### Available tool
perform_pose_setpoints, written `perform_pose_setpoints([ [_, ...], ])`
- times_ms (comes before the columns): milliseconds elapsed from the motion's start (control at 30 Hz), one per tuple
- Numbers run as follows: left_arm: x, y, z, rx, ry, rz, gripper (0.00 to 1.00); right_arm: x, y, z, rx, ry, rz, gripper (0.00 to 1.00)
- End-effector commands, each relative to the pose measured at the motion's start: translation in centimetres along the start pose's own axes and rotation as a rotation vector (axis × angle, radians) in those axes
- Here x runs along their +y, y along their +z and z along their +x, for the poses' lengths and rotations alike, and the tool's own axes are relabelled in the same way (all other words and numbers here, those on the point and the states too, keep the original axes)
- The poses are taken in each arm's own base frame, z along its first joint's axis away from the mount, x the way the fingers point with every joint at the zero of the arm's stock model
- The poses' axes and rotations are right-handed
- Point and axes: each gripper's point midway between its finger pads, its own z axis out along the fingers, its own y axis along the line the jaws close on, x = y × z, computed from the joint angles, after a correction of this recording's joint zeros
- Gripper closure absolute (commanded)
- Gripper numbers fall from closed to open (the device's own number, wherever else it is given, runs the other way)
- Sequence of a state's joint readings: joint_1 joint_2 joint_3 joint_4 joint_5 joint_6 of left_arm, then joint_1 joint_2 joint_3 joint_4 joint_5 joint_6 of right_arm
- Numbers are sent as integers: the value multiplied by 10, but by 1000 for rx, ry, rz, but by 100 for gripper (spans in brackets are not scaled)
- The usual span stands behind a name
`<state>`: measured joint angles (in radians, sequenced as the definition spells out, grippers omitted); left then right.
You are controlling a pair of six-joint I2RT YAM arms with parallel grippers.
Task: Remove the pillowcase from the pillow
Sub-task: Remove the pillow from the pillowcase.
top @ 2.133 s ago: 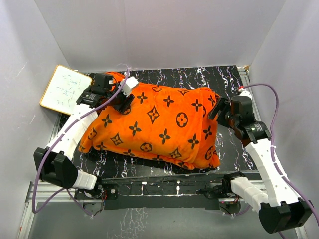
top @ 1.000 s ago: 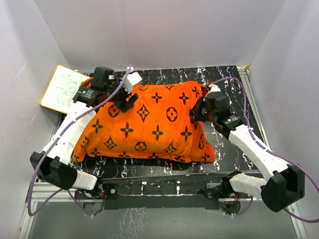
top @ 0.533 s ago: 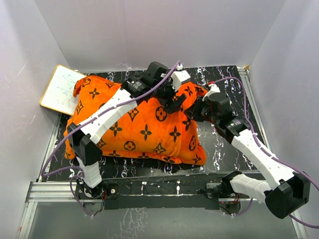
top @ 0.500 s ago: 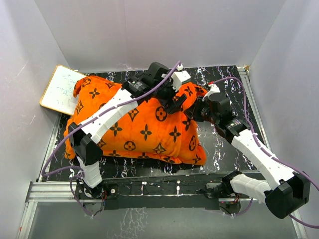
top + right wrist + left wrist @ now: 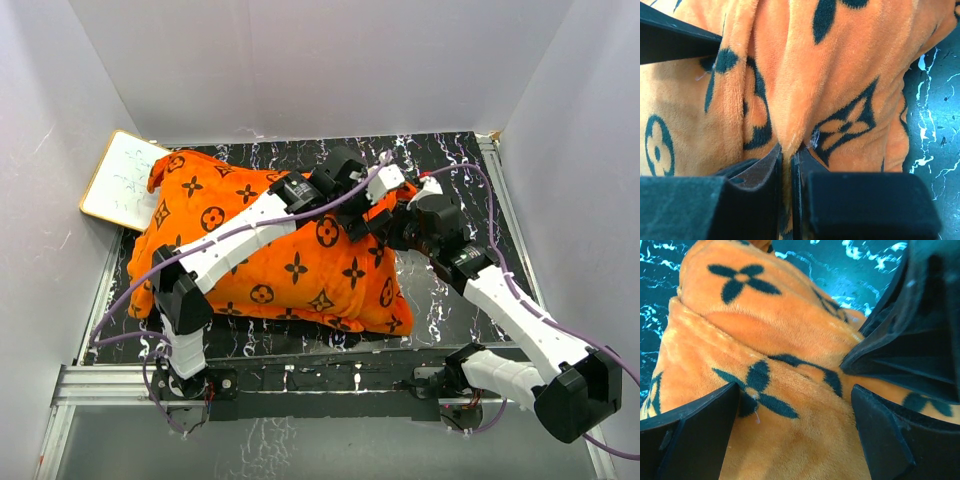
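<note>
Both grippers are crowded at the same end of the pillowcase, so the robot's left gripper needs to back off and pinch nearer the pillowcase's middle (image 5: 292, 245) before pulling it open.
The orange pillowcase (image 5: 250, 240) with dark brown motifs lies bulging across the black table; the pillow inside it is hidden. My left arm reaches across it to its right end, where my left gripper (image 5: 378, 212) is open. In the left wrist view the plush fabric (image 5: 785, 390) fills the space between the spread fingers (image 5: 690, 440), and my left gripper (image 5: 795, 435) holds nothing. My right gripper (image 5: 400, 232) is at the same right end. In the right wrist view it (image 5: 787, 160) is shut on a pinched fold of the pillowcase (image 5: 805, 75).
A small white wood-framed board (image 5: 125, 180) leans at the far left corner. Grey walls enclose the table (image 5: 460, 170) on three sides. A metal rail (image 5: 330, 385) with the arm bases runs along the near edge.
My left arm has swung from the pillowcase's left end to its right end, next to the right gripper. The covered pillow has shifted left. My right gripper has closed on the fold.
</note>
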<state>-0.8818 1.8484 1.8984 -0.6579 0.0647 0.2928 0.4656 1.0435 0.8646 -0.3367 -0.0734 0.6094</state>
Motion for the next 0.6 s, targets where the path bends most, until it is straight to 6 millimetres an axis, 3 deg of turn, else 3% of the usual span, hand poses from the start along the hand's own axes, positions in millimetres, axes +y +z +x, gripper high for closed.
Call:
perform_pose_setpoints([
  [0,27,-8,23,74,88,-175,11,17,-3,-23,-119,20,-59,92],
  [200,52,-36,48,138,177,-313,28,-6,5,-6,-103,40,15,92],
  [367,67,-73,46,98,173,-359,43,-22,11,8,-90,55,63,92],
  [567,87,-96,72,136,168,-406,76,-31,14,13,-87,59,92,92],
])
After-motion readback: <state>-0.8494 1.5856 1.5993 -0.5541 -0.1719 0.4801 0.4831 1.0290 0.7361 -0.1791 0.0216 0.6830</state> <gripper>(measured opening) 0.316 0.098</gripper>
